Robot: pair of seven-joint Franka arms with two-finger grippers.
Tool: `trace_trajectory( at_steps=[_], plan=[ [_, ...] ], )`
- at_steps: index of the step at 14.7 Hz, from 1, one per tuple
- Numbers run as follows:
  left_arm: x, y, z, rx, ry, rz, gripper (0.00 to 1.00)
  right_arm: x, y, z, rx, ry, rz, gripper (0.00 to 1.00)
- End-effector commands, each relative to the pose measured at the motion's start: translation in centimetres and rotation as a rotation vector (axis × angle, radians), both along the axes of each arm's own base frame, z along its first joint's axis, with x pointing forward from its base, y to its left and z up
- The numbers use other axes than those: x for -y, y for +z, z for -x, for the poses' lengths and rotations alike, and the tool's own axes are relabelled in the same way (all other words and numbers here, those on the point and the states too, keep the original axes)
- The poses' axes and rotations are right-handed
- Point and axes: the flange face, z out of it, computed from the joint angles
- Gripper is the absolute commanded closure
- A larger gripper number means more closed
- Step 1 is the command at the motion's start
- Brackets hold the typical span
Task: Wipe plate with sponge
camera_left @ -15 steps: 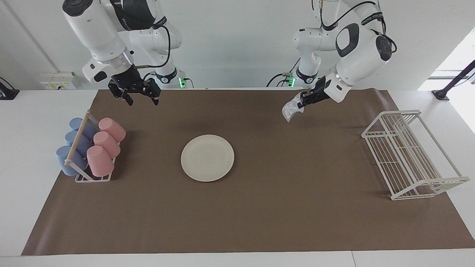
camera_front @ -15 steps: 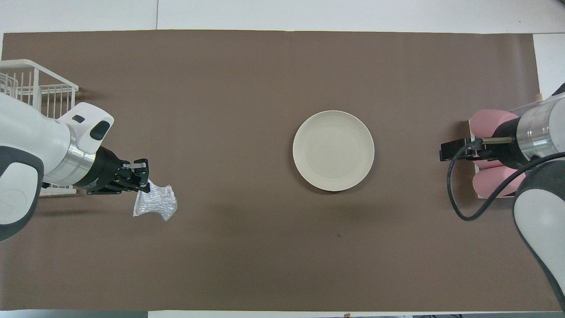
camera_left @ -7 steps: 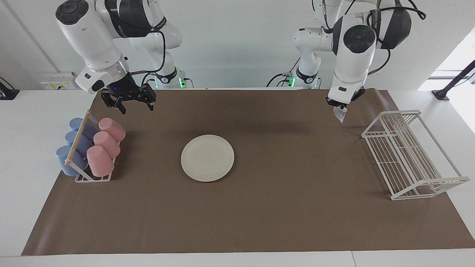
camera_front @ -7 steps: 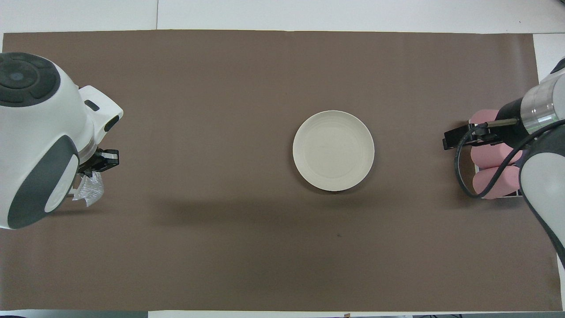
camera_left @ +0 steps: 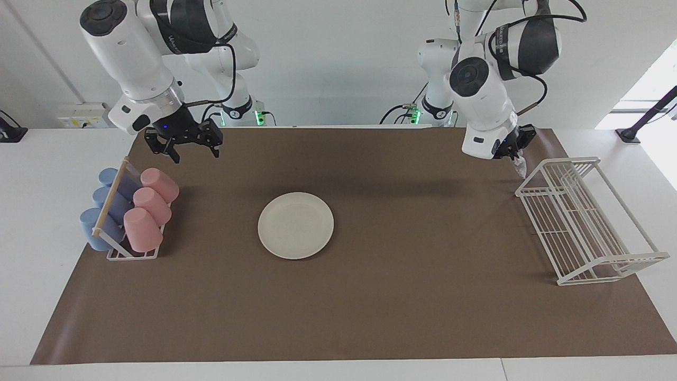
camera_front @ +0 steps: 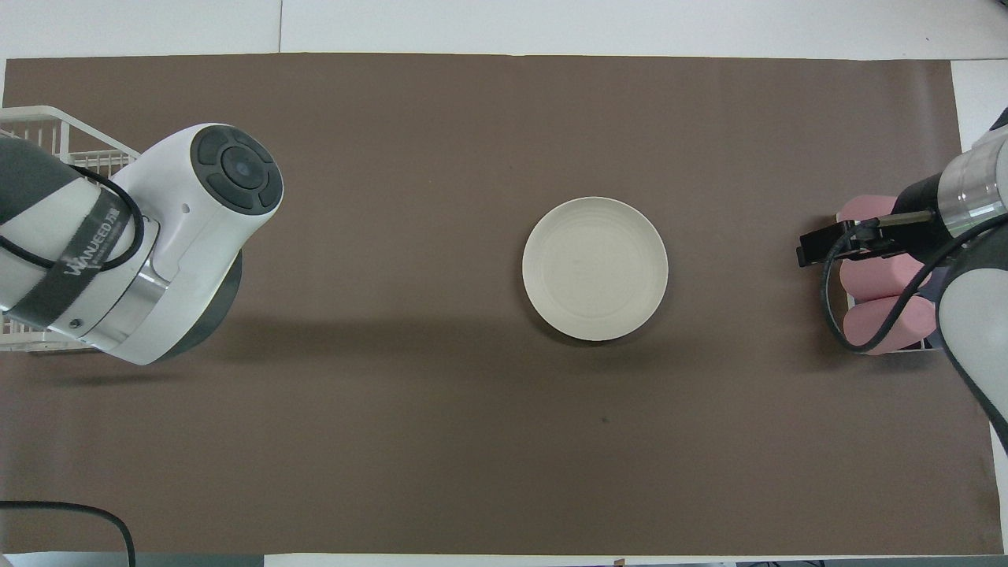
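I will release the clear textured cup from my left gripper in the white wire rack [camera_front: 66, 201].
The cream-white plate [camera_left: 295, 225] lies flat on the brown mat near the table's middle; it also shows in the overhead view [camera_front: 594, 268]. My left gripper [camera_left: 515, 151] is in the air by the near corner of the wire rack, shut on a clear textured cup [camera_left: 520, 168], which hangs below it. In the overhead view the left arm's wrist hides both that gripper and the clear textured cup. My right gripper [camera_left: 195, 152] is open and empty, over the mat beside the cup holder, and shows in the overhead view [camera_front: 805, 253]. Both grippers are well away from the plate.
A white wire rack [camera_left: 582, 222] stands at the left arm's end of the table, partly seen in the overhead view [camera_front: 35, 126]. A holder with blue and pink cups [camera_left: 127, 211] stands at the right arm's end [camera_front: 874, 276]. The brown mat [camera_left: 396, 296] covers the table.
The left arm has swung the clear textured cup away from the table's middle to the wire rack's corner. The right gripper has shifted slightly toward the cup holder. The plate has not moved.
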Motion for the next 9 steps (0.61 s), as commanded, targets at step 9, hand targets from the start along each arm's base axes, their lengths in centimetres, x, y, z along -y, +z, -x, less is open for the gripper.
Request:
trace_trajectory(
  at_steps=[9],
  plan=[
    [-5.3,-10.9,-5.7,0.169,-0.017,-0.284,1.00,3.9,1.8,0.5,0.001,-0.026,0.047,0.00]
  ],
)
